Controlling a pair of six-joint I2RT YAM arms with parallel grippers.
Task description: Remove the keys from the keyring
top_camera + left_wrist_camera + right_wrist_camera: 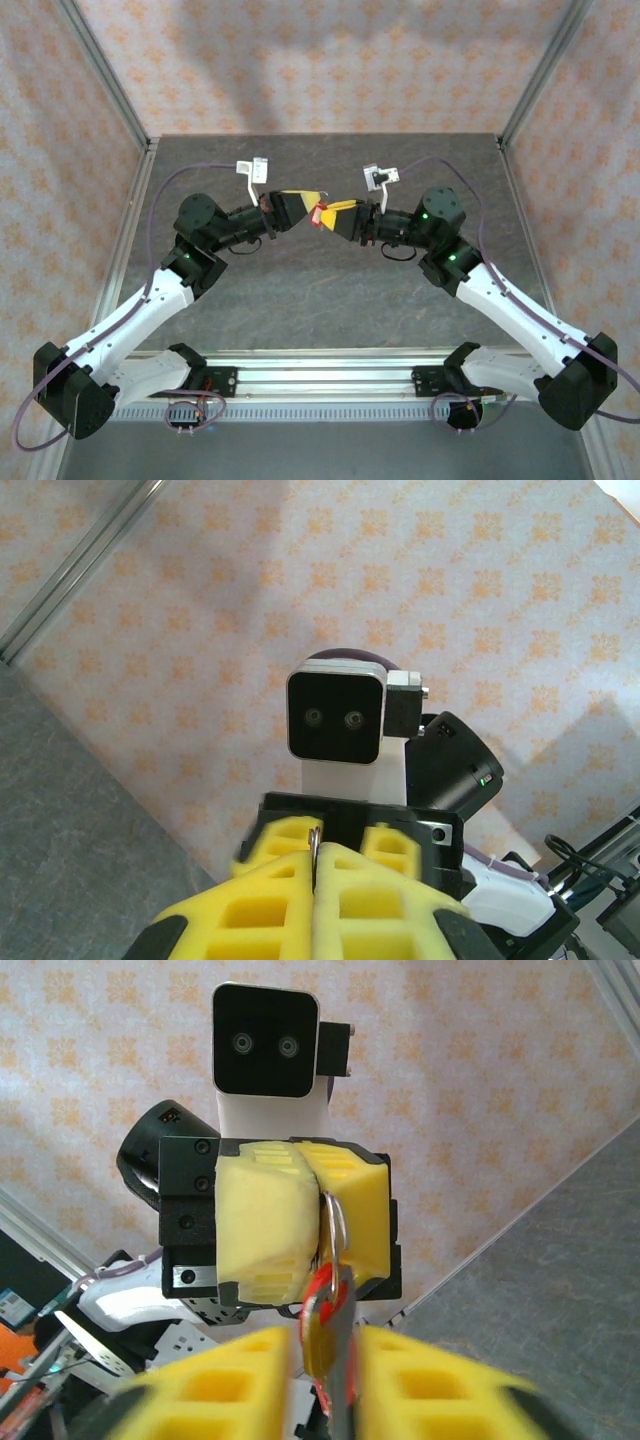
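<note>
The red key tag is hanging bunched with the keys inside my right gripper, so next I open that gripper wider and grip the metal keys (343, 1355) with the red tag clear.
Both arms meet in mid-air over the middle of the table. My left gripper (314, 200) (316, 865) is shut on the metal keyring (314, 842), which pokes out between its yellow foam fingers. In the right wrist view the left gripper (318, 1216) faces me with the keyring (334, 1230) hanging from its seam. The keys (326, 1300) (320, 215), one gold and one grey, dangle from the ring with a red key tag. My right gripper (325, 1345) (334, 210) is open; its blurred yellow fingers stand either side of the keys with thin gaps.
The grey table (320, 290) lies well below both grippers. Patterned walls and aluminium posts (105, 75) close in the back and sides. A metal rail (320, 365) runs along the near edge between the arm bases.
</note>
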